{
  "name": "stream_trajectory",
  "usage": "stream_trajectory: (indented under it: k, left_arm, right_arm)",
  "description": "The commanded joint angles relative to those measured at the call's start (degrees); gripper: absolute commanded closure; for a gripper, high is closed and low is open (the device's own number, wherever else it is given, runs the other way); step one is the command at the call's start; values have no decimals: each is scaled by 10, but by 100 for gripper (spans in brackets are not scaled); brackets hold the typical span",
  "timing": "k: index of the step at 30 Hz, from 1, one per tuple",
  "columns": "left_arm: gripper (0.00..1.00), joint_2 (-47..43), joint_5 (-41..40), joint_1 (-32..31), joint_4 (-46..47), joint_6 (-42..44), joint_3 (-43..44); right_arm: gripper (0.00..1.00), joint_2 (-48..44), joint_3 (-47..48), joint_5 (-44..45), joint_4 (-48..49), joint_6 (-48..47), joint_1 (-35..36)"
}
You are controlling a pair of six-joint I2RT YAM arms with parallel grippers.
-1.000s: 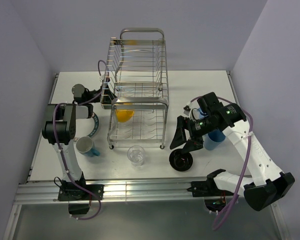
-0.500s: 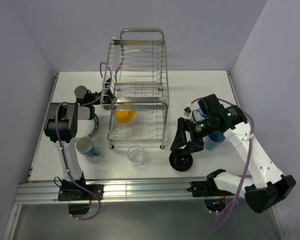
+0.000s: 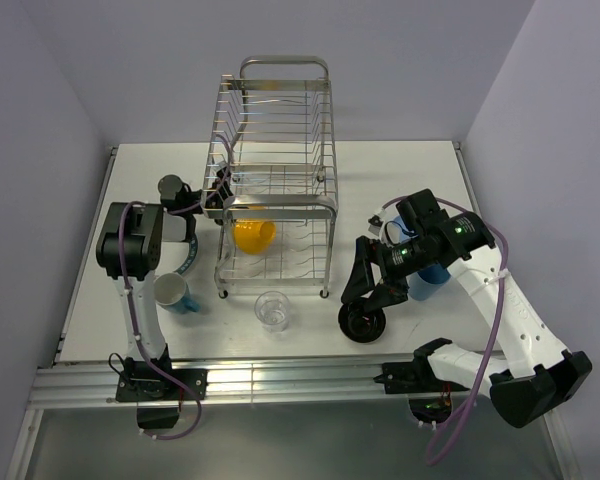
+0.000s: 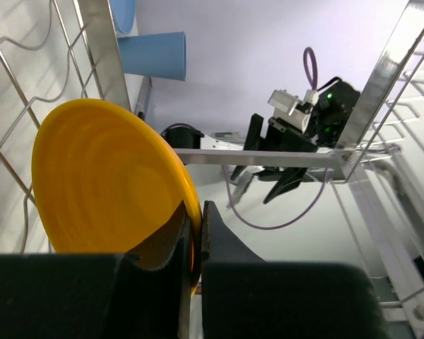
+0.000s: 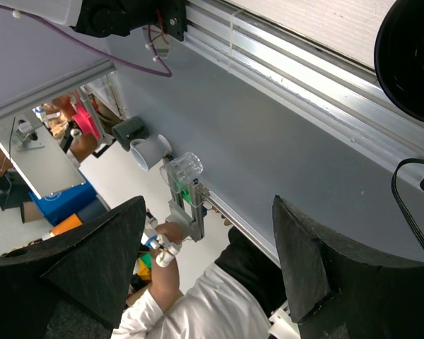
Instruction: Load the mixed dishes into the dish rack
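Observation:
Next, my left gripper releases the yellow-orange bowl on the lower level's wires (image 3: 254, 250), toward the dish rack's near edge.
The dish rack (image 3: 280, 130) stands at the table's middle back. My left gripper (image 3: 228, 206) reaches into its lower tier from the left, shut on the rim of the yellow-orange bowl (image 3: 253, 233). The left wrist view shows the fingers (image 4: 219, 236) pinching that bowl (image 4: 106, 176) on edge among the wires. My right gripper (image 3: 368, 288) hangs open just above the black bowl (image 3: 363, 323), nothing between its fingers (image 5: 300, 261); the bowl (image 5: 410, 56) sits at that view's top right. On the table are a clear glass (image 3: 272, 310), a teal-and-white mug (image 3: 172, 293) and a blue cup (image 3: 427, 279).
A plate with a blue patterned rim (image 3: 187, 255) lies under the left arm, mostly hidden. The aluminium rail (image 3: 280, 378) runs along the near edge. Walls close in on both sides.
The left arm has pushed right, carrying the yellow-orange bowl a little deeper into the rack's lower tier. The right gripper has sunk slightly toward the black bowl, still open.

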Motion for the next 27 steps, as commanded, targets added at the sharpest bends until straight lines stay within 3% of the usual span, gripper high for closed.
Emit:
stream_trajectory:
  k: [1, 15, 22, 27]
  left_arm:
    - [100, 11, 63, -1, 315, -83, 27]
    - [100, -50, -30, -12, 321, -145, 21]
    - [100, -59, -22, -20, 321, -164, 24]
    - [100, -62, -15, -26, 321, -136, -20]
  right_arm:
    - [21, -12, 5, -11, -52, -12, -3]
    - [21, -15, 27, -25, -19, 21, -4]
    - [21, -27, 30, -27, -6, 42, -5]
    - [21, -46, 8, -31, 12, 63, -4]
